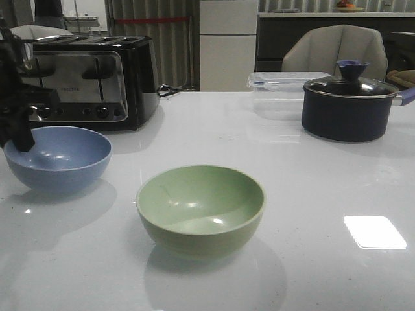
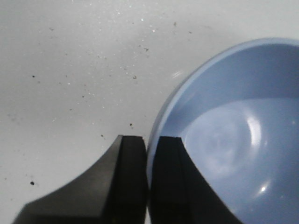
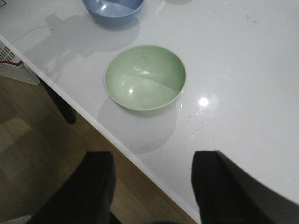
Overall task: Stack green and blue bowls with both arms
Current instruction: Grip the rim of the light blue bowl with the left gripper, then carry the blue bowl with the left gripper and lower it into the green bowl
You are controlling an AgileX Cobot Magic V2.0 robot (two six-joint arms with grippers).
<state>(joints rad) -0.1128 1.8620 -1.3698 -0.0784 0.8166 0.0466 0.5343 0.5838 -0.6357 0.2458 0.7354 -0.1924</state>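
Note:
My left gripper has the blue bowl. It will let go of it inside the pale green bowl (image 1: 198, 190), so that it nests upright in that bowl's hollow.
The pale green bowl (image 1: 200, 208) stands upright near the middle front of the white table; it also shows in the right wrist view (image 3: 145, 77). The dusty blue bowl (image 1: 58, 157) stands at the left; its edge shows in the right wrist view (image 3: 113, 11). My left gripper (image 2: 148, 154) is shut on the blue bowl's rim (image 2: 161, 116), one finger inside and one outside; in the front view it shows as a dark shape (image 1: 21, 133) at the bowl's left rim. My right gripper (image 3: 152, 161) is open and empty, hanging over the table's front edge, short of the green bowl.
A black toaster (image 1: 91, 81) stands at the back left behind the blue bowl. A dark lidded pot (image 1: 349, 105) and a clear plastic box (image 1: 285, 81) stand at the back right. The table's front edge (image 3: 117, 144) and wooden floor show in the right wrist view.

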